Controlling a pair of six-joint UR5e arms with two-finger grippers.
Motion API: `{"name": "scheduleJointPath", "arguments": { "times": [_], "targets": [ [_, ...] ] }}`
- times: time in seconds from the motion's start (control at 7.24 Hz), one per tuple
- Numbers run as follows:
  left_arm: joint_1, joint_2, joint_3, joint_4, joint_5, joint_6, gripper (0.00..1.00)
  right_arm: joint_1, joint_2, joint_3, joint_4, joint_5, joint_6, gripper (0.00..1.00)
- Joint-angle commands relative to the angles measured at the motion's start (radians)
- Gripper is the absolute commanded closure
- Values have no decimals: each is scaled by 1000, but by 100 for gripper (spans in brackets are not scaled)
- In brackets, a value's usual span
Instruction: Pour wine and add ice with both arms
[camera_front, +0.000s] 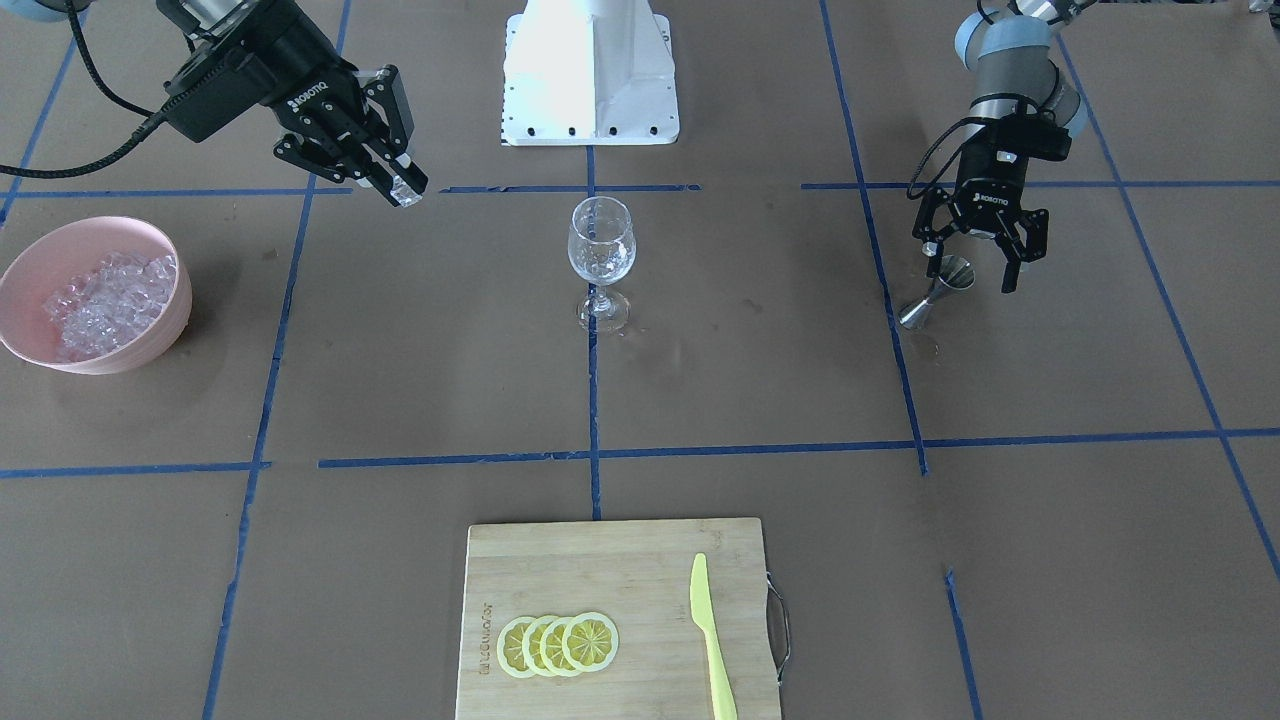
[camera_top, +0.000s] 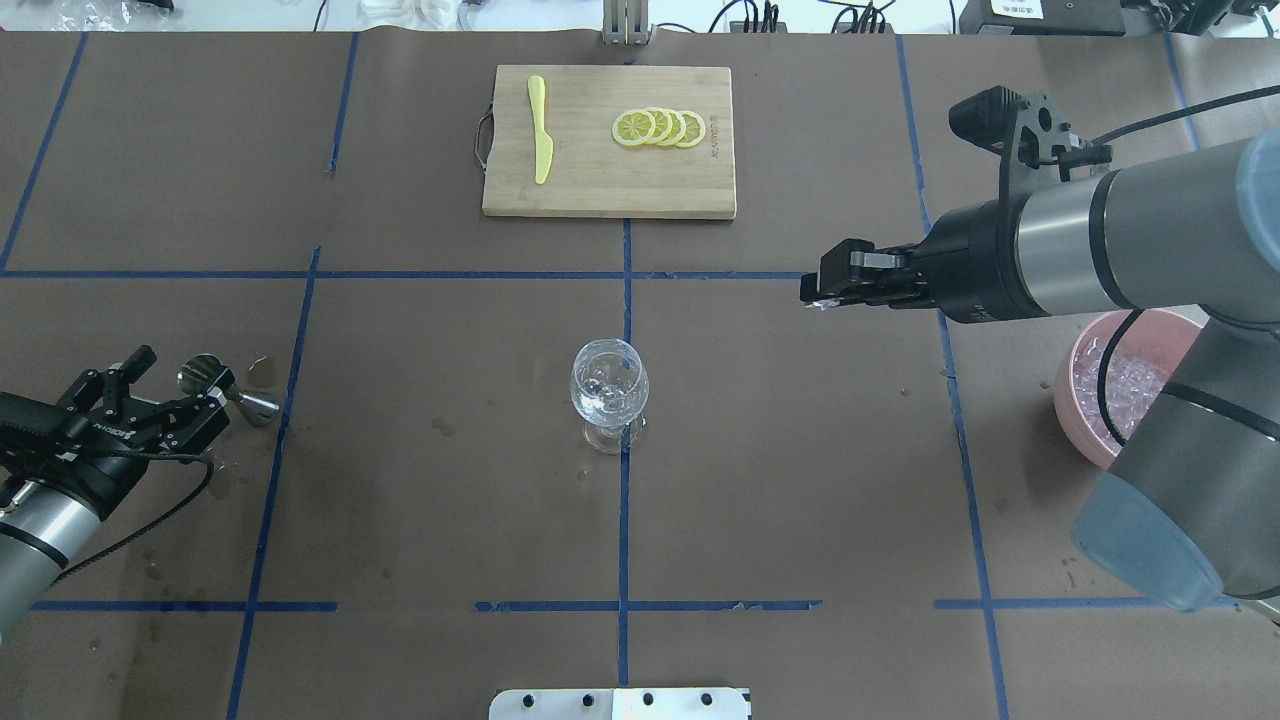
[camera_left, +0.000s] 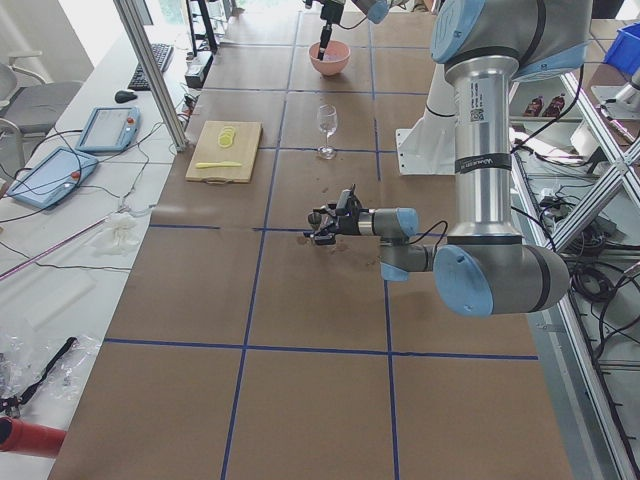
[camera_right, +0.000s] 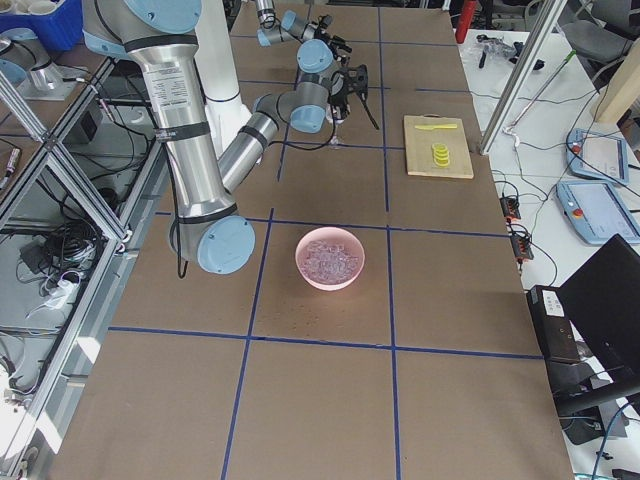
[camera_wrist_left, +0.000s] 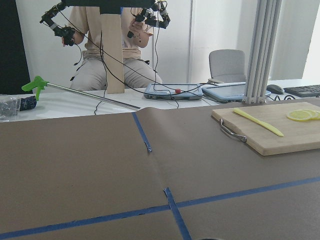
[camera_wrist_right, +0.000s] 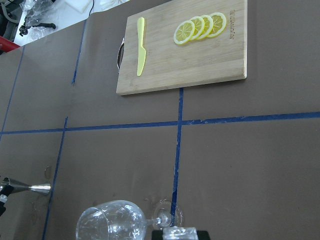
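Note:
My right gripper should next carry the ice cube up and across, and let go of it over the opening of the clear wine glass (camera_front: 601, 247) (camera_wrist_right: 114, 222) in the middle of the table. The ice cube now hangs well off to the side of the glass, so it's too early to let go.
A clear wine glass (camera_front: 601, 245) stands upright at the table's middle and also shows in the overhead view (camera_top: 608, 385). My right gripper (camera_front: 403, 188) hangs above the table between the glass and a pink bowl (camera_front: 178, 300) of ice (camera_front: 105, 300). It is shut on one ice cube (camera_top: 820, 302), which also shows in its wrist view (camera_wrist_right: 179, 233) just beside the glass (camera_wrist_right: 112, 222). My left gripper (camera_front: 970, 268) is open, low over the table. A steel jigger (camera_front: 925, 300) stands between its spread fingers, and no contact shows.
A bamboo cutting board (camera_front: 640, 560) with lemon slices (camera_front: 557, 643) and a yellow-green knife (camera_front: 712, 640) lies on the operators' side. The white pedestal (camera_front: 590, 70) stands behind the glass. Blue tape lines cross the brown table cover.

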Motion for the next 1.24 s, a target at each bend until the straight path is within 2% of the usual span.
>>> {"name": "scheduleJointPath", "arguments": {
  "times": [0.0, 0.28, 0.55, 0.69, 0.97, 1.11],
  "targets": [
    [0, 9, -34, 7, -51, 0, 0, -4, -4, 1, -4, -2, 0, 100],
    [-2, 28, -107, 30, -120, 0, 0, -12, -1, -4, -4, -6, 0, 100],
    [-29, 109, -241, 109, -198, 0, 0, -65, 5, -7, -6, -57, 0, 100],
    [-90, 111, -258, 130, -275, 1, 0, -117, 17, -13, -9, -95, 0, 100],
    [-251, 110, -309, 249, -500, 4, 0, -167, 188, -60, -169, -157, 1, 100],
    [-344, 105, -312, 286, -615, 27, 0, -200, 235, -70, -214, -196, 8, 100]
  ]
}}
